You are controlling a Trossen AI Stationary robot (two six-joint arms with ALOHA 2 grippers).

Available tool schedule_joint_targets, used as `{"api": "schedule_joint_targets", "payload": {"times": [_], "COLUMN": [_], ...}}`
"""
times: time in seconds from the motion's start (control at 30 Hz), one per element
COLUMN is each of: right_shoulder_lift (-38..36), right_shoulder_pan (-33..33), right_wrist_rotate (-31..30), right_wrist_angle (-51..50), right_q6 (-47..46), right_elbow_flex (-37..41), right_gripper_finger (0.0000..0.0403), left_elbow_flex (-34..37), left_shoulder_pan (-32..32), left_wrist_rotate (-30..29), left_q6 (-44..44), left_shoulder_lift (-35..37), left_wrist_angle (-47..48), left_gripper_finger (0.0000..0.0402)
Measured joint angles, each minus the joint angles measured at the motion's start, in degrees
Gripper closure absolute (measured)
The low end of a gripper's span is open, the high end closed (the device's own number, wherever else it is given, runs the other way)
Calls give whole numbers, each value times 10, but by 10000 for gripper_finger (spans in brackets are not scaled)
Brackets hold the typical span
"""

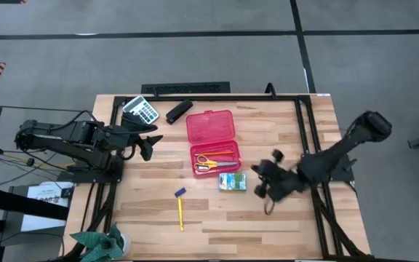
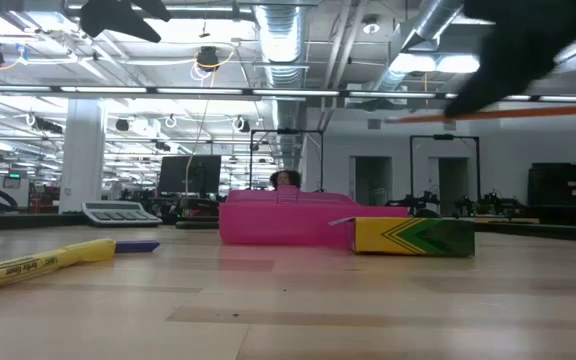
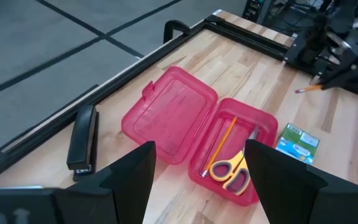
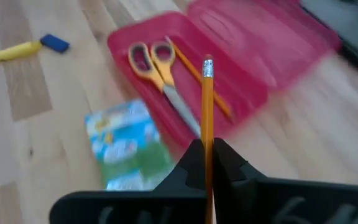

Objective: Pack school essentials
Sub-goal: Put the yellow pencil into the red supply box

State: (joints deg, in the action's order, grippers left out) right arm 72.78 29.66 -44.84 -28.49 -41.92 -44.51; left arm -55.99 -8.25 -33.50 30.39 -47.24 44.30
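Note:
I will use my right gripper. It will set the second orange pencil down in the pink case's base [image 1: 214, 153] [image 4: 195, 76], next to the first orange pencil.
The open pink case [image 1: 211, 142] lies mid-table, its lid flat toward the far edge. In its base lie the yellow-handled scissors [image 1: 208, 164] and an orange pencil [image 3: 224, 138]. The green-and-white packet [image 1: 232, 182] lies just in front of the base's right half. The yellow pen [image 1: 180, 213] and the tiny blue piece [image 1: 180, 192] lie nearer the front. My right gripper [image 1: 265, 188] is right of the packet, shut on a second orange pencil [image 4: 207, 112]. My left gripper [image 1: 150, 143] is open and empty, left of the case. My right gripper pinches the orange pencil's shaft [image 4: 207, 146] between its two fingers. The pencil runs along the fingers, and its eraser end [image 4: 207, 66] sticks out well past the fingertips toward the case. It is lifted clear of the table and looks about level in the low view [image 2: 508, 113].
A grey calculator [image 1: 141, 109] and a black stapler [image 1: 179, 110] lie at the far left behind the case. A teal object [image 1: 97, 244] stands at the near left corner. A black frame [image 1: 304, 124] runs along the table's far and right sides. Bare wood lies at the front.

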Motion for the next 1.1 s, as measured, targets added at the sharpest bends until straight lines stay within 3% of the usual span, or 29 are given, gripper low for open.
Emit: {"api": "schedule_joint_targets", "payload": {"times": [0.2, 0.47, 0.67, 1.1], "right_shoulder_lift": [5, 97, 190, 320], "right_shoulder_pan": [-161, -303, -345, -389], "right_wrist_rotate": [189, 386, 466, 540], "right_wrist_angle": [169, 332, 348, 345], "right_q6": [251, 372, 426, 499], "right_elbow_flex": [0, -4, -60, -147], "right_gripper_finger": [393, 391, 390, 385], "left_elbow_flex": [0, 0, 0, 0], "left_shoulder_pan": [0, 0, 0, 0], "left_wrist_rotate": [-2, -1, 0, 0], "left_q6": [-11, -12, -12, -11], "left_shoulder_lift": [0, 0, 0, 0], "left_wrist_angle": [0, 0, 0, 4], "left_gripper_finger": [160, 160, 160, 160]}}
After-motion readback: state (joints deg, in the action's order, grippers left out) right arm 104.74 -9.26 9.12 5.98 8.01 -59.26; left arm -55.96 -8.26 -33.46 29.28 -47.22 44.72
